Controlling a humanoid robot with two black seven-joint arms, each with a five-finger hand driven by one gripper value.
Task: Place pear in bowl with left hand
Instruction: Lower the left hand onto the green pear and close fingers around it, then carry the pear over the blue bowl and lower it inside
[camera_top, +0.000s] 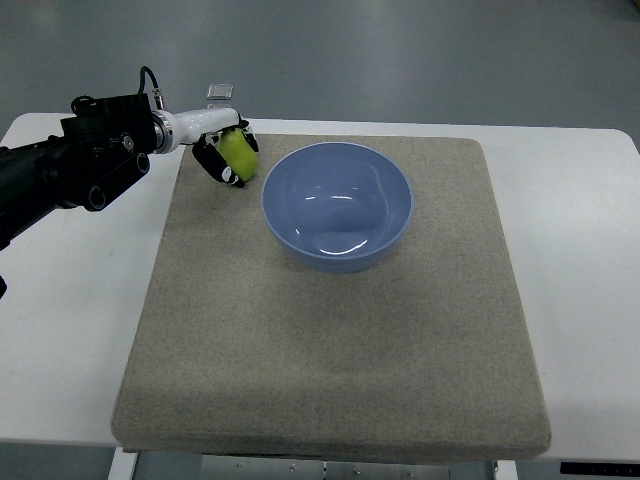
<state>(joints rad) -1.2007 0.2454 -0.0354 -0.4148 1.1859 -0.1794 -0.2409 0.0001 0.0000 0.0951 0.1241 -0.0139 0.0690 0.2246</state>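
Note:
Next, I will release the yellow-green pear from my left gripper above the empty blue bowl (331, 214), so that it drops inside.
A yellow-green pear (238, 153) is held in my left hand (226, 155), whose black fingers are curled around it. The hand is at the mat's back left, just left of the bowl's rim and slightly above the mat. The left arm comes in from the picture's left edge. The blue bowl (337, 205) stands upright and empty on the mat, right of the pear. The right hand is not in view.
A beige mat (330, 340) covers most of the white table (70, 320). A small clear block (221, 92) sits at the table's back edge behind the hand. Grey floor lies beyond the table.

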